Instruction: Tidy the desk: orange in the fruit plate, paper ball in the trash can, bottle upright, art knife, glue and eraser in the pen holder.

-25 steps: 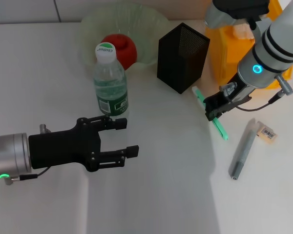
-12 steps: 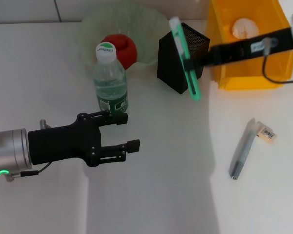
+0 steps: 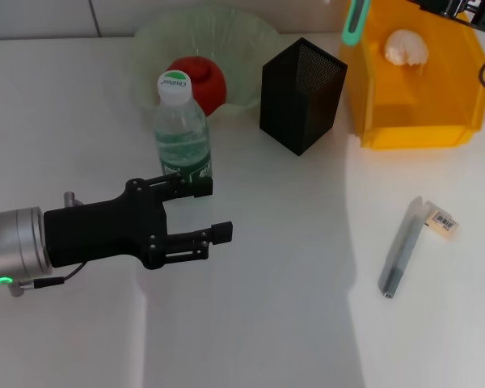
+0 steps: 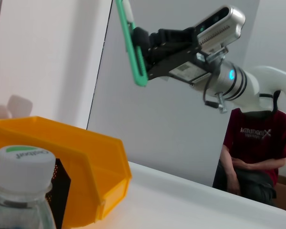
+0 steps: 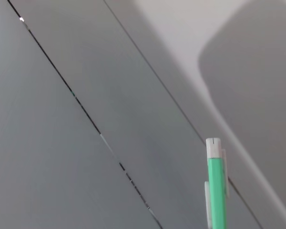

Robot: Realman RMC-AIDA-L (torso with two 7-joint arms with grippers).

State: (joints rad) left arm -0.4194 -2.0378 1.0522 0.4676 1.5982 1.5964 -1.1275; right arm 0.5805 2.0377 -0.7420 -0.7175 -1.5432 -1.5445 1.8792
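The robot's right gripper needs to release the green art knife, now held high near the back edge, inside the black mesh pen holder point(image 3: 301, 61) next to the yellow bin.
My right gripper point(image 4: 147, 47) is shut on the green art knife point(image 3: 355, 21) and holds it high in the air, near the back edge between the black mesh pen holder point(image 3: 301, 94) and the yellow bin point(image 3: 412, 121). The knife also shows in the left wrist view point(image 4: 133, 45) and the right wrist view point(image 5: 215, 186). My left gripper point(image 3: 210, 209) is open and empty, just in front of the upright water bottle point(image 3: 182, 133). A red-orange fruit point(image 3: 202, 81) lies in the green plate point(image 3: 250, 40). A paper ball point(image 3: 406, 46) lies in the bin. The grey pen point(image 3: 400, 247) and the eraser point(image 3: 441, 220) lie at the right.
The pen holder point(image 4: 62, 191) and the bin point(image 4: 66, 157) stand close together at the back. A person in a dark red shirt point(image 4: 257, 148) sits beyond the table.
My right gripper has lifted the green art knife off the table and carried it up and toward the back, past the pen holder. My left gripper has hardly moved.
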